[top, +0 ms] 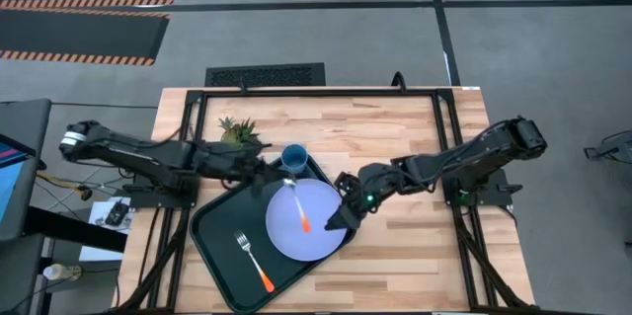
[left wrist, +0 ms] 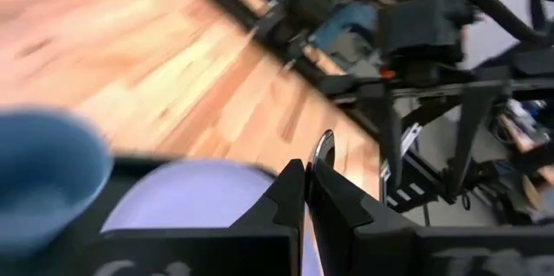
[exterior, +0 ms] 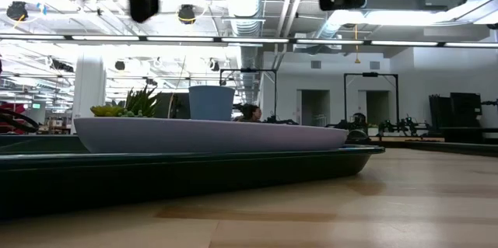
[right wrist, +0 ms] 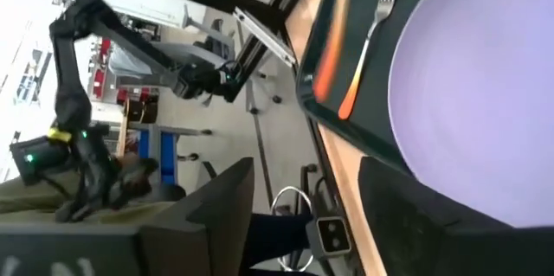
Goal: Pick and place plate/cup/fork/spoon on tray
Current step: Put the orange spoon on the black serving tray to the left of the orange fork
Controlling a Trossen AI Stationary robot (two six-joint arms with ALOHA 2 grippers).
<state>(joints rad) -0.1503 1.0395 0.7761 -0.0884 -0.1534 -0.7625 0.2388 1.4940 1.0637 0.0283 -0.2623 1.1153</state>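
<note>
I need to use my left gripper to put the spoon on the tray (top: 241, 275) next to the fork, on the side away from the plate.
The dark green tray (top: 222, 256) lies at the table's near left. The lavender plate (top: 316, 241) lies on its right part, and the blue cup (top: 294, 158) stands at its far corner. The fork (top: 254, 261) lies on the tray floor left of the plate. My left gripper (top: 276, 177) is shut on the spoon (top: 299, 206) above the plate's far rim, beside the cup (left wrist: 43, 181). My right gripper (top: 341, 221) is open well above the plate's right rim (right wrist: 485, 94). My left gripper pinches the spoon between its two fingers close to the silver bowl (left wrist: 324, 148), which pokes out edge-on past the fingertips. The fingers come slanting from the table's left. The orange handle (top: 303, 222) runs toward the near edge over the plate; whether its end touches the plate I cannot tell.
A small green potted plant (top: 238, 133) stands on the table just beyond the tray's far left corner. Bare wood lies right of the plate (top: 425, 246) and along the far edge.
</note>
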